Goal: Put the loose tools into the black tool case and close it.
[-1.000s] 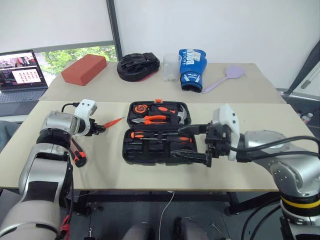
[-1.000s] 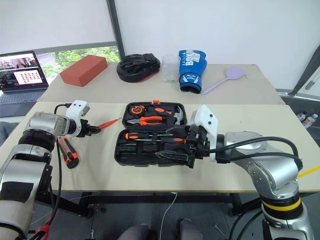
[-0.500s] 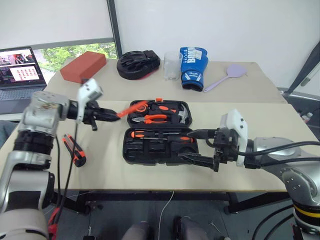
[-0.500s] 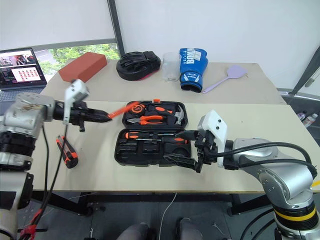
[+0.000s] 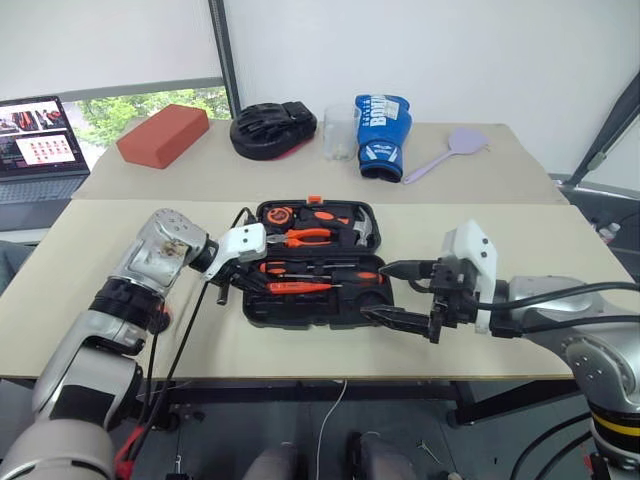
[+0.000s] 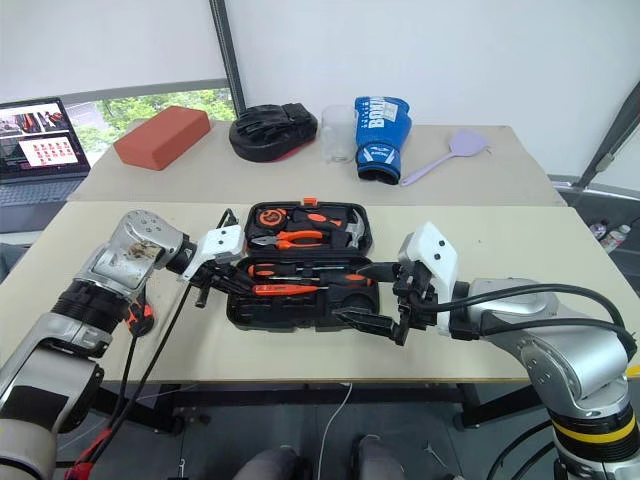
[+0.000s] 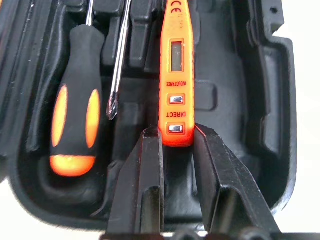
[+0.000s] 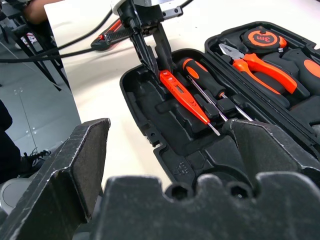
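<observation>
My left gripper is pinching the tester screwdriver at its butt end, so next I open it and take the screwdriver by its screen (image 7: 176, 56) before I seat it in the slot.
The black tool case (image 5: 300, 316) lies open mid-table. My left gripper (image 7: 176, 137) is shut on the butt end of the slim orange tester screwdriver (image 7: 175, 75), which stretches low over the moulded slots of the case's near half (image 5: 298, 288). Beside it, in that half, rests a black-and-orange screwdriver (image 7: 75, 125). My right gripper (image 5: 400, 293) hovers open at the case's front right corner, holding nothing. An orange-and-black utility knife (image 8: 112, 35) lies on the table left of the case, partly hidden by my left arm.
The case's far half holds orange pliers (image 5: 305, 237), a tape measure (image 5: 281, 214) and a hammer (image 5: 365, 230). On the back table are a red brick (image 5: 162, 135), a black mitt (image 5: 272, 128), a clear cup (image 5: 340, 132), a blue boxing glove (image 5: 380, 135) and a purple spatula (image 5: 445, 152), with a laptop (image 5: 35, 145) off the table to its left.
My left gripper swung right and rolled over, carrying the tester screwdriver from the air left of the case down into its near half. The right gripper drew slightly right, still open.
</observation>
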